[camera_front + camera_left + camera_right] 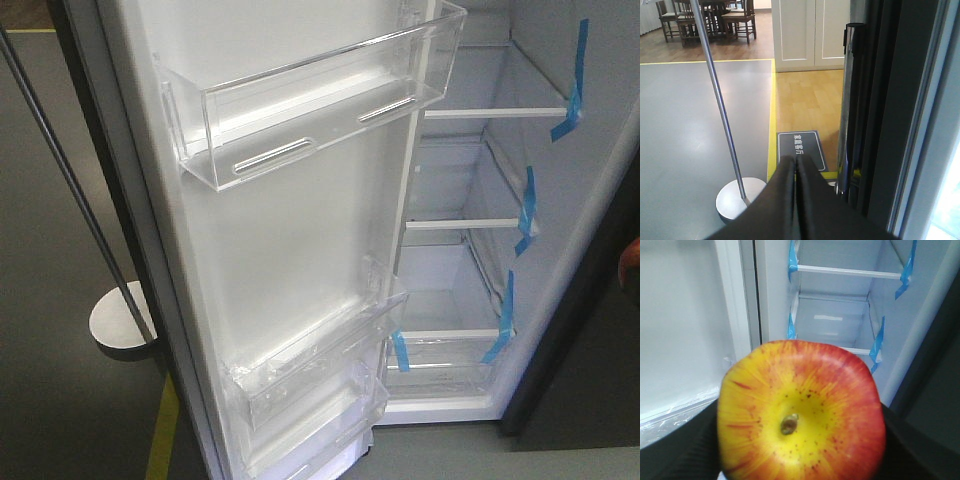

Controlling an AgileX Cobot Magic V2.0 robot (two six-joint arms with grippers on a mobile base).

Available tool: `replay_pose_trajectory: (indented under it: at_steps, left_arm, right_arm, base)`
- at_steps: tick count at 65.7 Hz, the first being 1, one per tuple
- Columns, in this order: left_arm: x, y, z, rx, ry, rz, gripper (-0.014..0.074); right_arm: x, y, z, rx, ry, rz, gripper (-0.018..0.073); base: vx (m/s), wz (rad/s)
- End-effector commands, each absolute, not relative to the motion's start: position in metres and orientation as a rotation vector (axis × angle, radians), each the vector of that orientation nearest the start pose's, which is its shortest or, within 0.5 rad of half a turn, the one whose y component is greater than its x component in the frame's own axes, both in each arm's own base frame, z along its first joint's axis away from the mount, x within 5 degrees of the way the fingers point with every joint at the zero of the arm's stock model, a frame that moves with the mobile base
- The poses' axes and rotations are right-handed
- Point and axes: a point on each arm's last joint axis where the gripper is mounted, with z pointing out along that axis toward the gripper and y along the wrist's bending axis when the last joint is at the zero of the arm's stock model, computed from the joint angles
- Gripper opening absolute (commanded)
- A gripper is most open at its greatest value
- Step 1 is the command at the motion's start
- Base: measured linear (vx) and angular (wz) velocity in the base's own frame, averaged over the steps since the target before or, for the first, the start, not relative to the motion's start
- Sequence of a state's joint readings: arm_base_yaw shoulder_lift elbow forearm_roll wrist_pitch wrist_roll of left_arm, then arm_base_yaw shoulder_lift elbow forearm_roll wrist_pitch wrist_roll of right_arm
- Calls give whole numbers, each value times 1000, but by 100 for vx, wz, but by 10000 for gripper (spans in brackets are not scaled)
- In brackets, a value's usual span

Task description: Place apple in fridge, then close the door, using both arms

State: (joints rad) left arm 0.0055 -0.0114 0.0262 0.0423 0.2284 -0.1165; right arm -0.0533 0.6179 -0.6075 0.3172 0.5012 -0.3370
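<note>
The robot's right gripper should release the apple in the top clear bin on the open door (357, 67), close to the fridge shelves.
The apple (802, 415), red with a yellow centre and a brown stem pit, fills the lower right wrist view, held between the black fingers (680, 450) of my right gripper (802, 440), which is shut on it. It hangs in front of the open fridge (840, 315). In the front view only a red sliver of the apple (630, 265) shows at the right edge, beside the fridge (470, 280) and its white interior. The door (290, 240) stands wide open with clear bins. My left gripper (796, 162) is shut and empty, outside the door's dark outer face (900, 115).
A metal pole on a round base (737, 197) stands left of the door, also in the front view (120, 315). Clear shelves with blue tape strips (575, 95) line the fridge. A dark floor sign (802, 147) and yellow floor line lie ahead of the left gripper.
</note>
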Motion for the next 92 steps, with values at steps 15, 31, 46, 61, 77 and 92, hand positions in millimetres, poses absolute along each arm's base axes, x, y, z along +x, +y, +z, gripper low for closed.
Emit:
replay_pose_trajectory:
  at_steps: [15, 31, 46, 61, 77, 92]
  left_arm:
    - [56, 0, 185, -74, 1657, -63, -6]
    - [56, 0, 185, -74, 1657, -63, -6]
    - [56, 0, 185, -74, 1657, -63, -6]
    - [56, 0, 185, -74, 1657, -63, -6]
    - [56, 0, 185, -74, 1657, -63, -6]
    - [56, 0, 185, -74, 1657, -63, -6]
  right_arm:
    - [126, 5, 340, -81, 1857, 51, 188]
    - [126, 5, 340, -81, 1856, 51, 188]
    - [126, 5, 341, -80, 1853, 50, 188]
    - [126, 4, 371, -60, 1728, 54, 188]
    - [156, 15, 455, -220, 1678, 111, 193]
    - [203, 34, 526, -484, 1648, 264, 195]
  base:
    - [0, 0]
    - [0, 0]
    - [0, 0]
    - [0, 0]
    - [0, 0]
    - [0, 0]
